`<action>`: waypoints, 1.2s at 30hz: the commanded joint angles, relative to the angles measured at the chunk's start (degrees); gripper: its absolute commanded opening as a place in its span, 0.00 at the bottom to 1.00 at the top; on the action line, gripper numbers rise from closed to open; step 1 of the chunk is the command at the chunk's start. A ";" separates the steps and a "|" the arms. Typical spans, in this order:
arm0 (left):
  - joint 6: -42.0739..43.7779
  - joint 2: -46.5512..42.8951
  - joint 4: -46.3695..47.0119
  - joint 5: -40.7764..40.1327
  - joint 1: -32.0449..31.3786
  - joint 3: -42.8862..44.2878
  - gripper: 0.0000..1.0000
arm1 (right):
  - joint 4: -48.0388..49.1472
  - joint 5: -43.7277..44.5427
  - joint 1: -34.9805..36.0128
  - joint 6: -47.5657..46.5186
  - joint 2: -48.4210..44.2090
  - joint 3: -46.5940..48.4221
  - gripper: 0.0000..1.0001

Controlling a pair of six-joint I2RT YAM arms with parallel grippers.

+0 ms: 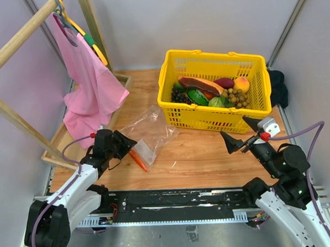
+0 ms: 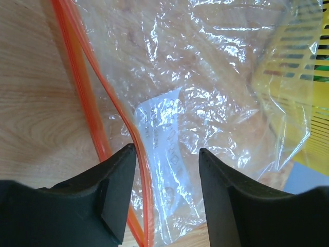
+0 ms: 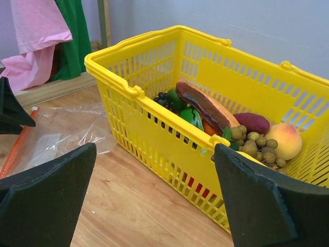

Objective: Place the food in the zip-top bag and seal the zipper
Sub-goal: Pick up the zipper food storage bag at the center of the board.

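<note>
My left gripper is to pinch the bag's upper zipper strip (image 2: 119,105) and lift it, as the bag's opening lies flat on the wood. Then my right gripper should spread the opening.
The clear zip-top bag (image 1: 150,128) lies flat on the wooden table left of the yellow basket (image 1: 209,119). Its red-orange zipper (image 1: 137,159) runs along the near edge. My left gripper (image 1: 120,142) hovers over that mouth end, open; in the left wrist view the zipper (image 2: 87,103) passes by the left finger and the bag (image 2: 205,77) film spans the gap of the gripper (image 2: 167,152). The food sits in the basket (image 3: 154,128): a peach (image 3: 282,140), tan balls (image 3: 254,144), a purplish piece (image 3: 252,122). My right gripper (image 1: 234,128) (image 3: 154,149) stands wide open before the basket's near wall, holding nothing.
The basket also holds a long brown bread roll (image 1: 199,86), dark grapes (image 1: 178,96) and green vegetables (image 1: 197,97). A pink shirt (image 1: 88,83) hangs from a wooden rack (image 1: 16,40) at the left. A dark cloth (image 1: 277,87) lies right of the basket.
</note>
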 commanded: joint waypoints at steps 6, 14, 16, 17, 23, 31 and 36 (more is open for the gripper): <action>-4.83 3.53 10.81 2.41 -0.40 -5.51 0.58 | 0.91 -0.93 0.67 0.39 0.10 0.80 0.98; -5.66 3.22 14.06 2.10 -0.40 -6.54 0.46 | 1.35 -2.15 0.67 0.39 0.09 0.61 0.98; -5.69 2.86 14.87 2.45 -0.39 -6.79 0.40 | 1.58 -2.38 0.67 0.54 0.23 0.55 0.98; -5.67 2.71 15.12 2.78 -0.38 -6.78 0.38 | 1.61 -2.83 0.64 0.56 0.31 0.51 0.98; -5.65 0.89 16.93 5.36 -0.40 -6.49 0.27 | 2.92 -6.99 0.68 1.47 1.61 0.52 0.98; -4.58 -5.93 13.61 7.48 -0.79 -2.07 0.11 | 5.67 -15.84 0.68 2.74 6.35 1.19 0.98; -4.40 -9.72 11.49 8.02 -1.21 0.48 0.02 | 6.39 -19.63 0.66 4.07 12.02 2.94 0.98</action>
